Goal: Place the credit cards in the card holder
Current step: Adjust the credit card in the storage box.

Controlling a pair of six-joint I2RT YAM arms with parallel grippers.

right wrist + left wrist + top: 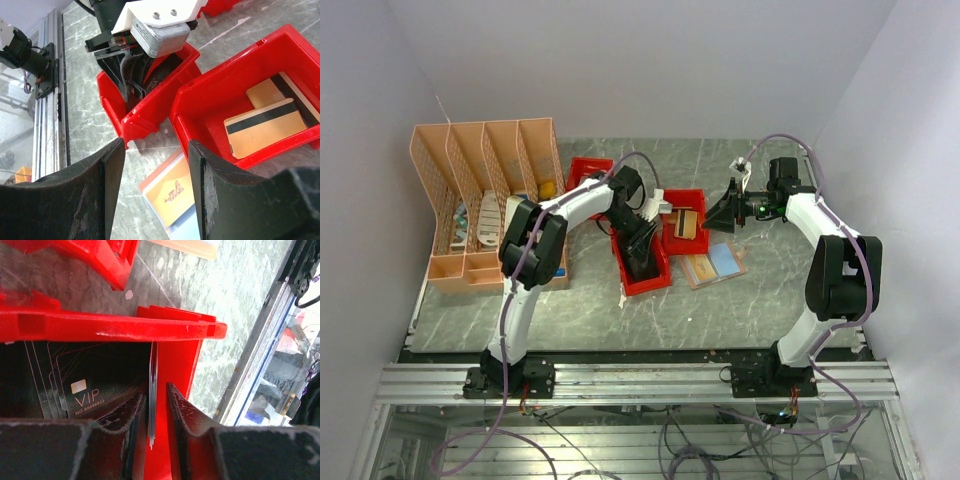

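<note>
Several card edges are together between my left gripper's open fingers, so I need to move back a little and pinch a single card [154, 357] before lifting it out.
Two tan credit cards [265, 127] with dark stripes lie in a red bin [685, 240]. The card holder [172, 195] lies open on the table [713, 262], showing a gold card and a light blue one. My left gripper [156, 390] is down in another red bin [115, 327], open. Its fingers straddle a thin stack of cards [153, 410] standing on edge against the bin wall, with a gap to the right finger. Black VIP cards [82, 392] lean beside them. My right gripper [156, 145] hovers open and empty above the card holder's edge.
A peach desk organizer [485, 200] stands at the back left, with a third red bin [588, 172] behind the left arm [570, 205]. The two central bins sit close together. The metal rail [640, 380] runs along the near table edge.
</note>
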